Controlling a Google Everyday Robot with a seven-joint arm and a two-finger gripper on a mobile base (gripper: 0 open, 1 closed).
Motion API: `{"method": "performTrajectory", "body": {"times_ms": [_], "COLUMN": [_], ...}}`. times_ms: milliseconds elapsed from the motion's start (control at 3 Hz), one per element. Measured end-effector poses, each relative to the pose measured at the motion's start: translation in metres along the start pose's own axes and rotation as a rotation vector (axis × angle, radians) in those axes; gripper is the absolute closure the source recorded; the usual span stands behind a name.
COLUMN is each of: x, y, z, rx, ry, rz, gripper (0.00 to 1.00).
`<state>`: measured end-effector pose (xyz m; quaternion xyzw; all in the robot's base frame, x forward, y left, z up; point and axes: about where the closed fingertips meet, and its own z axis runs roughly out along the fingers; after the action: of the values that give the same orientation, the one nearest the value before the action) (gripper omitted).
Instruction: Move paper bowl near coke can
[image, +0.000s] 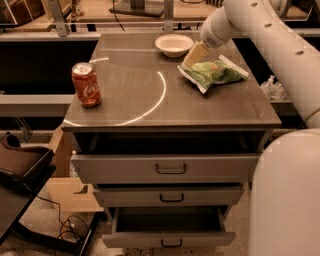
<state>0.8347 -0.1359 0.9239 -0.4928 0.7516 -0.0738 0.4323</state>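
Observation:
Next, I close on the paper bowl's near-side rim (179, 53), facing the green chip bag.
The off-white paper bowl (173, 44) sits upright at the far middle of the cabinet top (150, 107). The red-orange coke can (86, 84) stands upright near the front left edge, far from the bowl. My gripper (194, 55) hangs from the white arm just right of the bowl, between the bowl and the green chip bag (213, 73), low over the surface. It holds nothing that I can see.
The chip bag lies flat at the right of the top. A white arc is marked across the surface. Below, the top and bottom drawers (170, 167) stand partly open. A dark chair (20, 175) is at the lower left. My white arm fills the right side.

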Motion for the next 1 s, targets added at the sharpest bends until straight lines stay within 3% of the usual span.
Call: {"method": "performTrajectory", "body": {"times_ms": [333, 1000], "x": [-0.012, -0.026], "y": [-0.010, 0.001], "z": [0.030, 0.056], "rx": [-0.013, -0.026], "ry": [-0.029, -0.067], "rz": [-0.021, -0.013], "gripper": [0.00, 0.00]}}
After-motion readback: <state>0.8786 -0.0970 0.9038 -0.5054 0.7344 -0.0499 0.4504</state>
